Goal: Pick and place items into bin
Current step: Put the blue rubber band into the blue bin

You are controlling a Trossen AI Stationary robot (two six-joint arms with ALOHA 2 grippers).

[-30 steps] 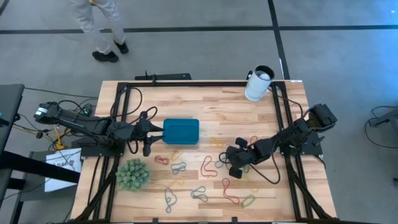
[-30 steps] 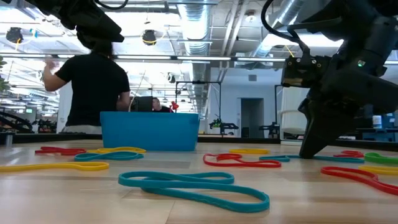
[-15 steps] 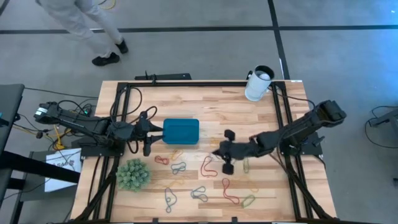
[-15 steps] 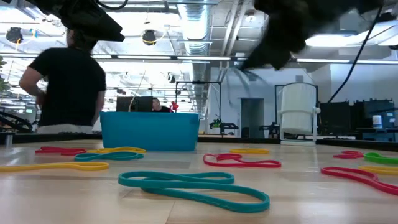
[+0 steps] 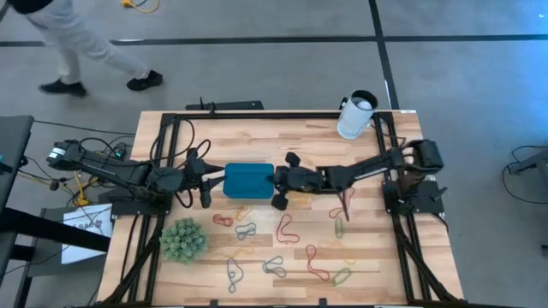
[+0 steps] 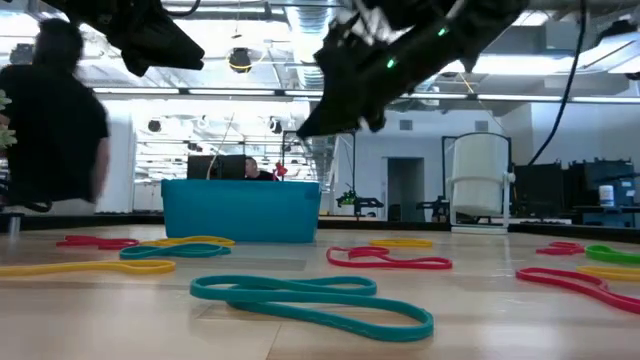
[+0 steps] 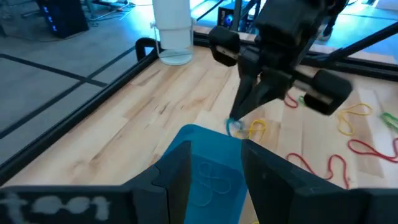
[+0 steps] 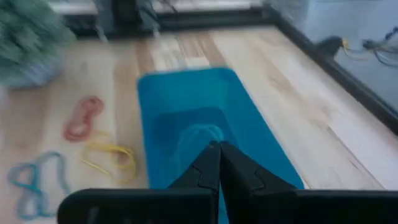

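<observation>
Next, my right gripper lets go of the greyish-teal loop on the faint loop inside the teal-blue bin (image 5: pixel 259 181) (image 8: pixel 202 140).
The teal-blue bin (image 5: pixel 248 180) (image 6: pixel 240 212) rests flat left of the table's middle. My right gripper (image 5: pixel 274 181) (image 7: pixel 235 124) (image 8: pixel 217 150) hangs above the bin's right end, shut on a small greyish-teal loop (image 7: pixel 234 129). My left gripper (image 5: pixel 212 180) (image 7: pixel 214 171) hovers open above the bin's left end and touches nothing. A faint loop (image 7: pixel 212 183) lies inside the bin. Several red, yellow, green and teal loops (image 5: pixel 287 229) (image 6: pixel 310 300) lie flat on the wood near the front. My right gripper pinches the greyish-teal loop (image 7: pixel 234 129) between its two fingertips, which slant down from the table's right. The loop is lifted clear and hangs just below the tips, over the bin's right end (image 8: pixel 205 134). Which part of the loop is held cannot be seen.
A green spiky ball (image 5: pixel 182 239) sits near the left front. A white cup (image 5: pixel 355 115) (image 7: pixel 173 31) stands at the far right corner. Black frame rails (image 5: pixel 390 197) run along both sides. A person (image 5: pixel 77 51) (image 6: pixel 50 120) walks beyond the far edge.
My right gripper has risen from the loops on the table's right front and swung left and toward the far edge, stopping over the bin's right end. The person behind the table has walked toward the left.
</observation>
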